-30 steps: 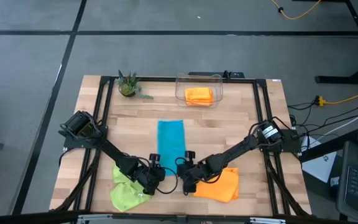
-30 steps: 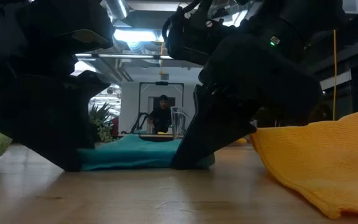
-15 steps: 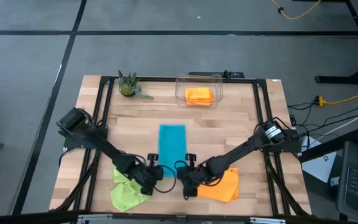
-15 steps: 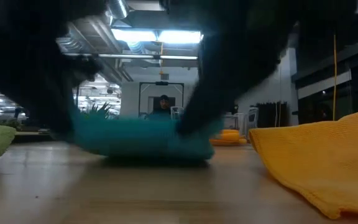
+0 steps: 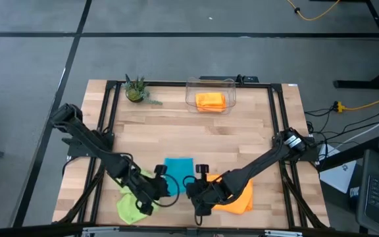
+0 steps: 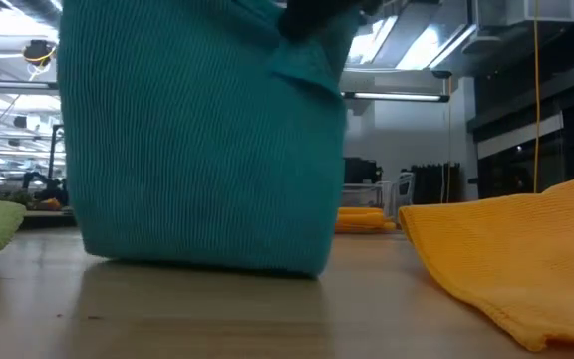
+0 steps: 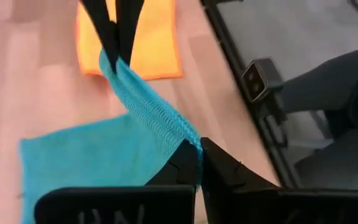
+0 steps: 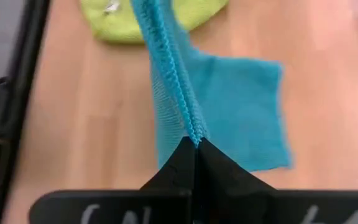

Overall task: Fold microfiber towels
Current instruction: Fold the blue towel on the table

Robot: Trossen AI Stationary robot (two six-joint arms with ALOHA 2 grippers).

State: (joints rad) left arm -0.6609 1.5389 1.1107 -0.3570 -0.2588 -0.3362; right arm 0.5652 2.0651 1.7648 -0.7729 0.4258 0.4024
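My left gripper is to let go of the teal towel's lifted corner on the towel's far corner (image 5: pixel 168 160) nearest the potted plant.
The teal towel (image 5: pixel 178 167) is held up by its near end between my two grippers. It hangs as a sheet in the low view (image 6: pixel 197 140), with its lower part on the table. My left gripper (image 5: pixel 165 186) and my right gripper (image 5: pixel 191 189) are both shut on it near the table's front edge. A lime green towel (image 5: pixel 131 205) lies crumpled under my left arm. An orange towel (image 5: pixel 237 196) lies under my right arm. Another orange towel (image 5: pixel 210 100) lies in the clear bin. My left gripper pinches the teal towel's near-left corner (image 7: pixel 190 142) between its two fingers. The corner is lifted clear, and the edge runs taut to my other gripper (image 7: pixel 114 43). My right gripper pinches the teal towel's near-right corner (image 8: pixel 192 134) between its two fingers, with two layers showing at the edge. The corner is lifted, the edge runs taut toward my left gripper, and the rest hangs down with its far part (image 8: pixel 247 112) on the table.
The clear plastic bin (image 5: pixel 210 84) stands at the far middle of the table. A small potted plant (image 5: pixel 135 89) stands at the far left. Bare wood lies between the teal towel and the bin.
Both grippers have gone toward the table's near edge and up, carrying the teal towel's near end. The towel lay flat as a long strip. Now its near end is lifted, its far end has slid toward the near edge, and it hangs as a sheet.
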